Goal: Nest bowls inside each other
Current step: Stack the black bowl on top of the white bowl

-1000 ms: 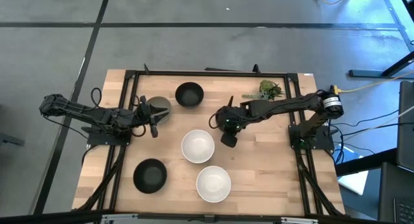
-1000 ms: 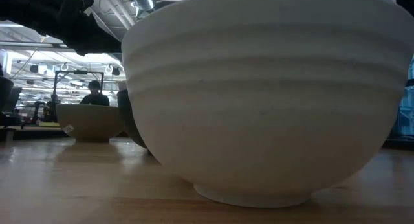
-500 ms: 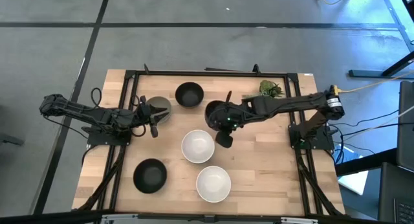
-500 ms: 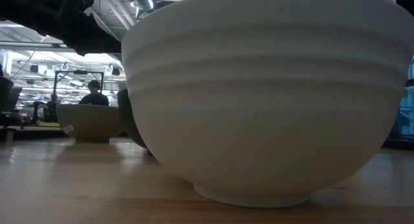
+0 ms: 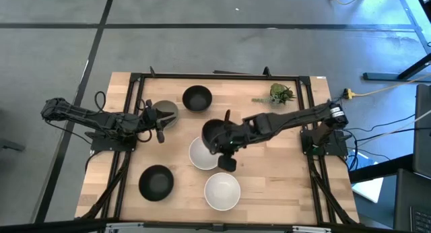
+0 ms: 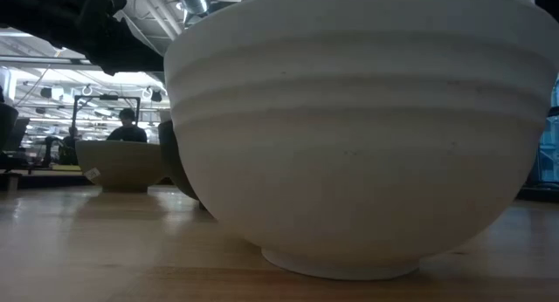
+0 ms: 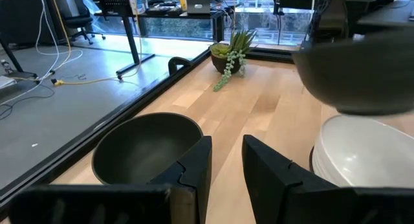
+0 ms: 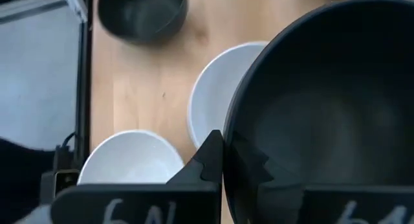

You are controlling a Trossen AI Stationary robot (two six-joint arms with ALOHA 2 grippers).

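I need to use my right gripper to set down and release the black bowl, now held over a white bowl, between the far black bowl and the near white bowl (image 5: 209,134).
My right gripper (image 5: 223,147) is shut on a matte black bowl (image 5: 214,133) and holds it over a white bowl (image 5: 202,154) in the middle of the table. A second white bowl (image 5: 222,191) stands nearer the front edge. Two more black bowls rest on their bases, one at the far middle (image 5: 196,97) and one at the near left (image 5: 156,182). My left gripper (image 5: 160,122) is open beside the grey-green bowl (image 5: 166,112), which lies to one side of its fingers (image 7: 145,146), not between them. My right gripper pinches the black bowl's rim (image 8: 228,130) on the side that faces the table's near edge. One finger (image 8: 210,156) is outside the wall and the other (image 8: 255,164) is inside the hollow. The bowl is lifted clear, mouth up, above the white bowl (image 8: 213,107).
A small green potted plant stands at the far right of the table. The near white bowl (image 6: 358,136) fills the low view, with the grey-green bowl (image 6: 122,167) behind it. Black frame rails run along the table's left, right and far sides.
My right gripper has carried the black bowl toward the table's left and near edges, from right of centre to over the middle white bowl. The bowl has stayed mouth up.
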